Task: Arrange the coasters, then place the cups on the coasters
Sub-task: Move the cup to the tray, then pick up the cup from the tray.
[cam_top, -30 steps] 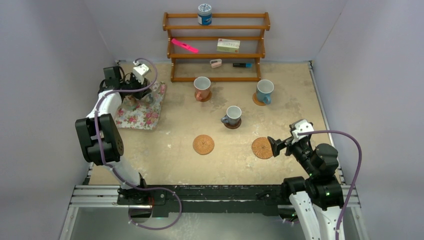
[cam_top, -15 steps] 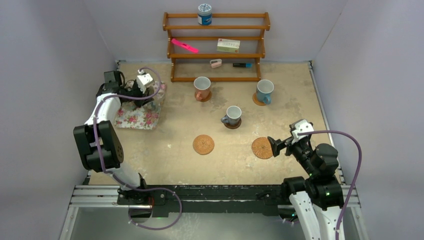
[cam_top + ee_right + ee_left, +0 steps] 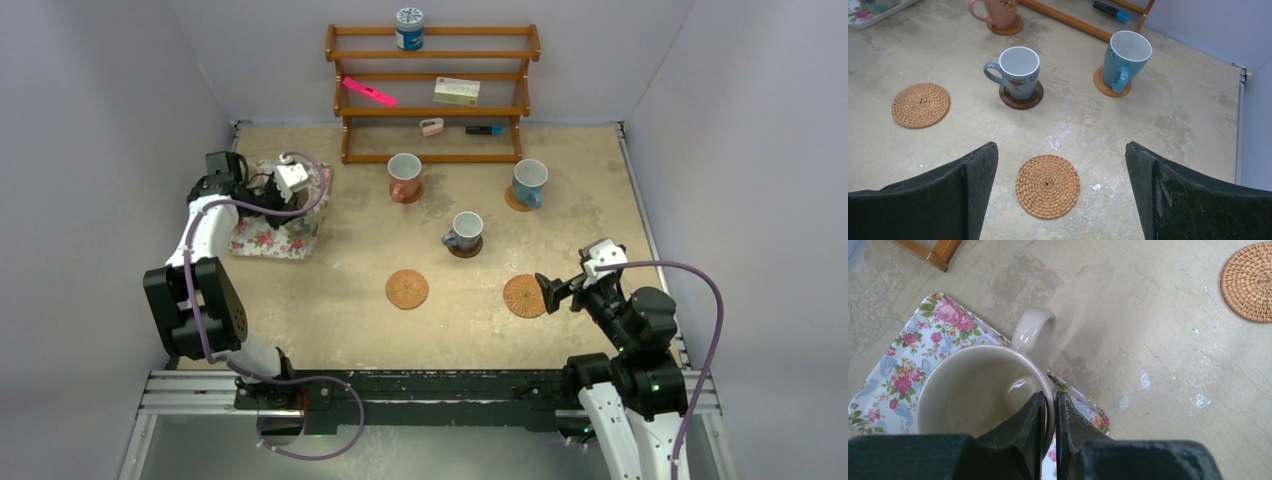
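Observation:
My left gripper is holding the cream cup. Next, I let go of it on the bare table (image 3: 365, 254) (image 3: 1168, 326) between the floral mat and the nearest tan coaster.
My left gripper (image 3: 1049, 401) is shut on the rim of a cream cup (image 3: 973, 395), one finger inside and one outside. The cup is at the edge of the floral mat (image 3: 898, 375), its handle pointing over the table. From above, the left gripper (image 3: 290, 200) is over the mat's right side. Two bare tan coasters (image 3: 407, 289) (image 3: 524, 296) lie near the front. The pinkish cup (image 3: 404, 175), blue cup (image 3: 529, 182) and small grey-blue cup (image 3: 465, 230) each stand on a coaster. My right gripper (image 3: 1060, 147) is open above a bare coaster (image 3: 1048, 186), holding nothing.
A wooden shelf (image 3: 432, 95) stands against the back wall with a blue-and-white canister (image 3: 408, 28) on top and small items on its tiers. The floral mat (image 3: 265, 238) lies at the left, close to the side wall.
My left gripper, shut on the cream cup, has moved toward the near right edge of the mat. The right arm has stayed still.

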{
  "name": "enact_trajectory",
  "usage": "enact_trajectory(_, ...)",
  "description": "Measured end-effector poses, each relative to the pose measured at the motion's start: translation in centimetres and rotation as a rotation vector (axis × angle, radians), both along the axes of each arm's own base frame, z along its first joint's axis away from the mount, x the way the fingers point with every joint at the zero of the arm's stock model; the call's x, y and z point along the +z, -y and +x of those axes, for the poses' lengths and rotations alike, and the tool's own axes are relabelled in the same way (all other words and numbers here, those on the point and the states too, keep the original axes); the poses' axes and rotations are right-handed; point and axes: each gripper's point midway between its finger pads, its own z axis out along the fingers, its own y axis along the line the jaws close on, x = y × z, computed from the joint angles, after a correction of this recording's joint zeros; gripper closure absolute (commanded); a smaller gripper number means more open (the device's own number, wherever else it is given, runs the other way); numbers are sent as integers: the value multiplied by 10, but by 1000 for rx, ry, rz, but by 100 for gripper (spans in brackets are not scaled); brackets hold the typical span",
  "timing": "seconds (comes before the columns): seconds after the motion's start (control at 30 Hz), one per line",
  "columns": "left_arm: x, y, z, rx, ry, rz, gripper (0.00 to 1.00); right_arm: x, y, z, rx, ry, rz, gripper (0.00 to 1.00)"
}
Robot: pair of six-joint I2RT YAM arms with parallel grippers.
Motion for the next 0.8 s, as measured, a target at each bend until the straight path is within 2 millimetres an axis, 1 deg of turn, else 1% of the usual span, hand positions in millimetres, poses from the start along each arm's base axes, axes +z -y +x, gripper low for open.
enact_trajectory(0.23,-1,-9,-11,-14,1,-4,100,0,-1,0,4,0,0,1)
enact_trajectory(0.57,-1,-11,-22,-54,2,-25,100,0,-3,-2,21,-2,2,1)
enact_trajectory(0.7,-1,-13,-25,-52,-2,-36,88,0,-3,-2,22,-2,3,1)
enact_trajectory(0.77,-1,-14,-26,-48,-7,-40,87,0,-3,-2,22,-2,3,1)
enact_trajectory(0.8,-1,-13,-27,-49,-9,-44,89,0,-3,-2,22,-2,2,1)
